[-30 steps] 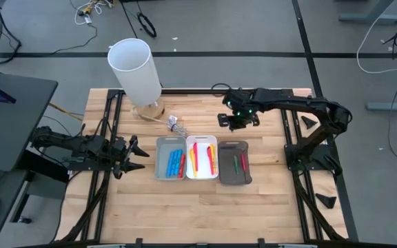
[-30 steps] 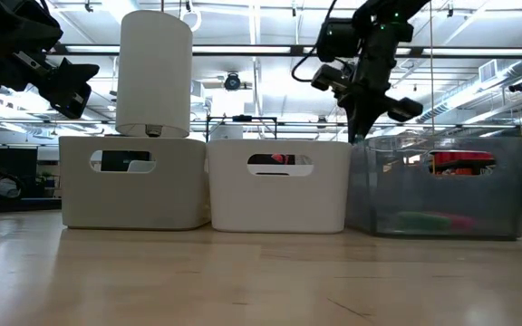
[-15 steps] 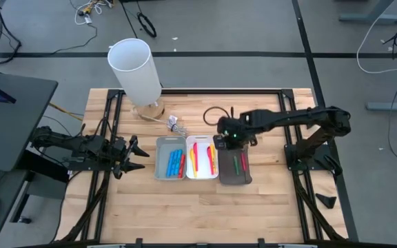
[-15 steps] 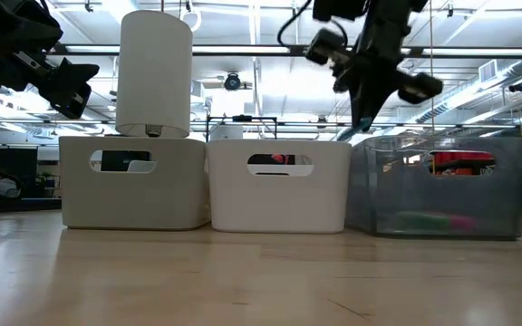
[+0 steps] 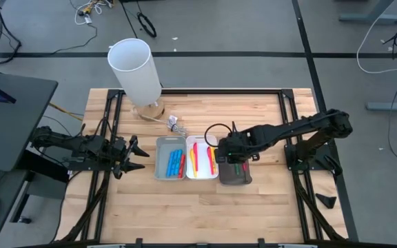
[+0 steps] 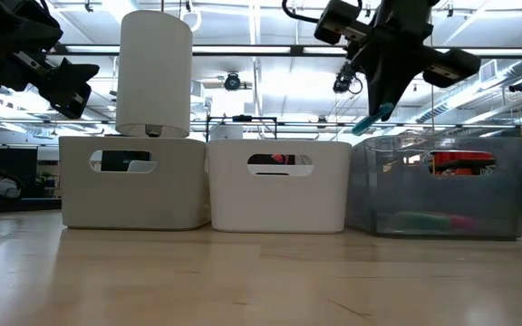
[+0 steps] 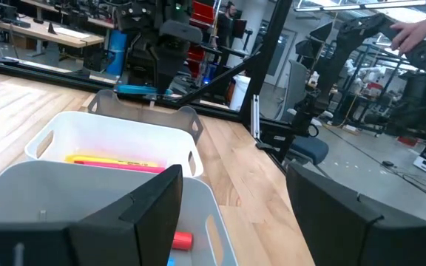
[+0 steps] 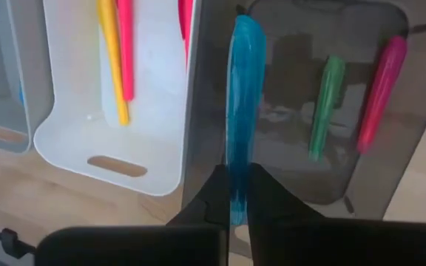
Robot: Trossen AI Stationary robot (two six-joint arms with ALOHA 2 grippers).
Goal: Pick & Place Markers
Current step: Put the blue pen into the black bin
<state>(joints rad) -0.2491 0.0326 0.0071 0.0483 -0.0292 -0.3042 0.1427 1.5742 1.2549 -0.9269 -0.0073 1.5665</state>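
Observation:
I will use my right gripper to set the blue marker, now in the air above the dark grey tray, down beside the green marker (image 5: 231, 168) (image 8: 288, 111), on its white-tray side, in the dark grey tray.
My right gripper (image 8: 234, 177) is shut on a translucent blue marker (image 8: 244, 89) above the dark grey tray (image 5: 235, 178), over the rim next to the white tray (image 5: 202, 172). The low view shows this marker (image 6: 372, 119) in the air, tilted. Green (image 8: 325, 107) and pink (image 8: 379, 89) markers lie on the dark tray's floor. Yellow and pink markers (image 8: 117, 52) lie in the white tray, blue and red ones (image 5: 176, 163) in the light grey tray. My left gripper (image 5: 134, 153) waits open, off that tray's left side. My right gripper pinches the blue marker near its one end (image 8: 237, 159) between the two fingers (image 8: 268, 196). The marker runs along the fingers and sticks out well beyond their tips. It is lifted clear over the dark tray's rim, its free end slanting downward in the low view.
A tall white cylinder (image 5: 135, 69) stands on a wooden disc at the table's far left. A small crumpled clear thing (image 5: 176, 125) lies beyond the trays. Bare wood stretches along the near edge (image 5: 198, 213). Dark frame rails (image 5: 291, 124) run down both sides.
My right gripper has carried the blue marker from just behind the dark grey tray toward the near edge, ending over the tray. It has turned on the way, so the marker, first pointing steeply down, now slants. The left arm has kept still.

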